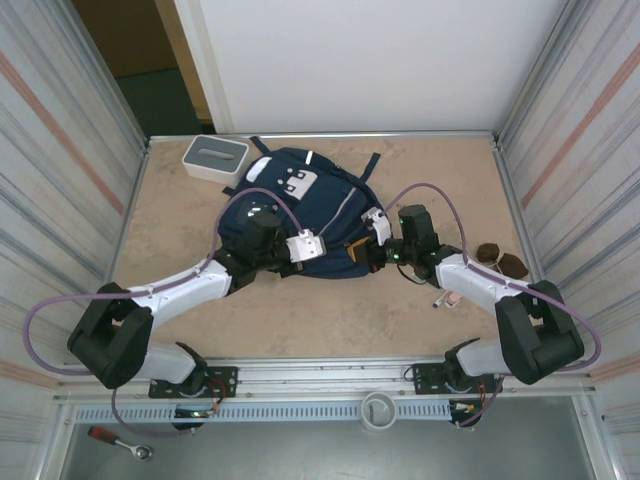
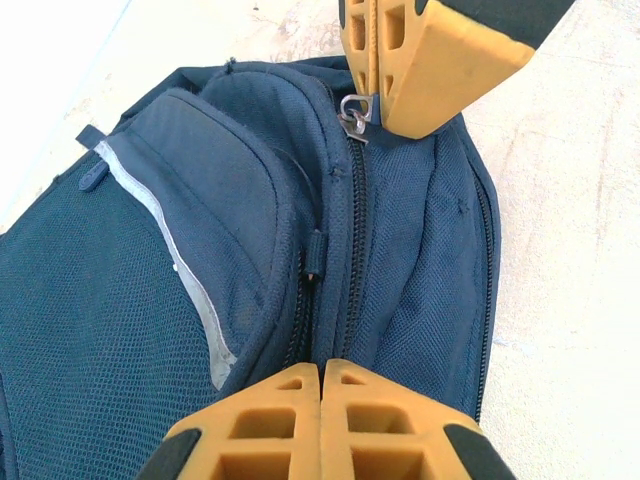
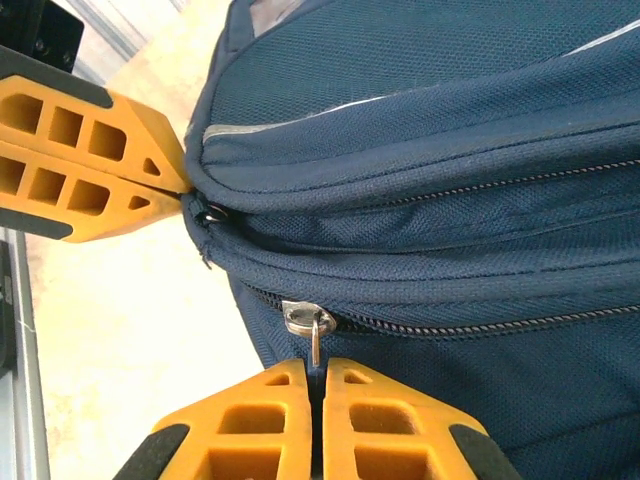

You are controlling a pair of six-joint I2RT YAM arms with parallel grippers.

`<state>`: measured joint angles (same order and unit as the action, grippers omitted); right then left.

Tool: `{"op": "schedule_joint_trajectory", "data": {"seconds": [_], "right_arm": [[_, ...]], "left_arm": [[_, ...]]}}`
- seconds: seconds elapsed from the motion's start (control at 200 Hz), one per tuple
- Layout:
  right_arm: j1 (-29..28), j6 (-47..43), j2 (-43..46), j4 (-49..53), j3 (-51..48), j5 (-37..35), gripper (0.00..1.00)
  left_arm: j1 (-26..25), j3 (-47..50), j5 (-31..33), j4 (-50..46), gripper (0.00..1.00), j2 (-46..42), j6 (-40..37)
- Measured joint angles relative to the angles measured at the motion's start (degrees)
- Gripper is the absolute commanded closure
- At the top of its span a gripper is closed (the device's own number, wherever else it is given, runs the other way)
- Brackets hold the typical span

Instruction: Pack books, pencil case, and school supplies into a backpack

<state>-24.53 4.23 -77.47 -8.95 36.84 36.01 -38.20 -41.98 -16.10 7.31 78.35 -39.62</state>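
Note:
I need to open my left gripper and pinch the backpack's seam closer to the metal zipper pull (image 2: 337, 275), because it is at the inner zipper's end, away from that pull.
The navy backpack (image 1: 285, 205) lies flat at the middle back of the table. My right gripper (image 3: 317, 372) is shut on the metal zipper pull (image 3: 316, 340) at the bag's near edge, and it also appears in the left wrist view (image 2: 378, 100). My left gripper (image 2: 322, 375) is shut on the backpack's seam fabric (image 2: 335, 300) between two zipper lines, a short way left of the right one (image 1: 362, 250). The two grippers face each other across the closed zipper (image 3: 470, 325). The school supplies (image 1: 446, 298), two small sticks, lie by the right arm. The books and pencil case are out of view.
A white box with a grey top (image 1: 214, 157) stands at the back left, touching the backpack's corner. Two brown lumps (image 1: 502, 260) lie at the right, near the wall. Corrugated walls close in the table on both sides.

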Motion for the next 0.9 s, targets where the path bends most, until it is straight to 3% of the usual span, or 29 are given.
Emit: {"op": "schedule_joint_trajectory", "data": {"seconds": [0.155,0.296,0.411,0.726,0.902], "right_arm": [[-0.4,0.2,-0.1,-0.1,-0.5,-0.4,0.95],[-1.0,1.0,-0.4,-0.7,-0.7,-1.4,0.86],[-1.7,1.4,-1.5,-2.0,-0.7,-2.1,0.85],[-2.4,2.7,-2.1,-4.8,-1.9,-3.7,1.0],[-2.3,3.1,0.2,-4.9,-3.6,-5.4,1.0]], "left_arm": [[0.0,0.0,0.0,0.0,1.0,0.0,0.0],[0.0,0.0,0.0,-0.2,1.0,0.0,0.0],[0.0,0.0,0.0,-0.2,1.0,0.0,0.0],[0.0,0.0,0.0,-0.3,1.0,0.0,0.0],[0.0,0.0,0.2,-0.5,1.0,0.0,-0.2]]}}
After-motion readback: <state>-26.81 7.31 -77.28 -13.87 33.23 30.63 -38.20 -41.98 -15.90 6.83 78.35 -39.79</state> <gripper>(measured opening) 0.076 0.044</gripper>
